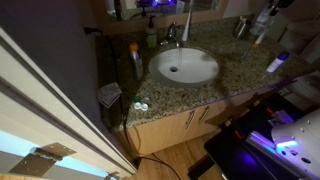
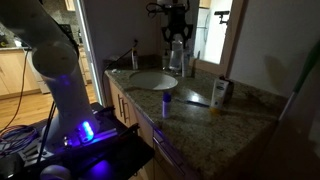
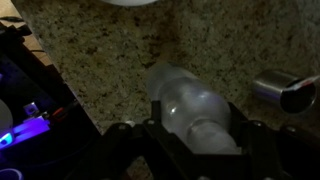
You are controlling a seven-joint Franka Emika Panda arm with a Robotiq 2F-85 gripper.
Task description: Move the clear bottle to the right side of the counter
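Observation:
I need to let go of the clear bottle on the granite counter (image 1: 280,45), just behind the small bottle with the blue cap.
My gripper (image 2: 177,30) is shut on the clear bottle (image 2: 177,55) and holds it upright by the top over the granite counter (image 2: 195,108), beyond the white sink basin (image 2: 152,80). In an exterior view from above, the gripper (image 1: 268,12) and the bottle (image 1: 260,33) are at the counter's far right, away from the basin (image 1: 184,66). In the wrist view the see-through bottle (image 3: 185,100) sits between the black fingers (image 3: 190,128), with speckled counter (image 3: 100,60) below.
An orange-topped bottle (image 1: 134,55) and a small green dispenser (image 1: 152,36) stand left of the faucet (image 1: 185,30). A small blue-capped bottle (image 1: 277,63) (image 2: 167,103) and a white bottle (image 2: 221,92) stand on the counter. A silver cylinder (image 3: 285,92) lies near the gripper.

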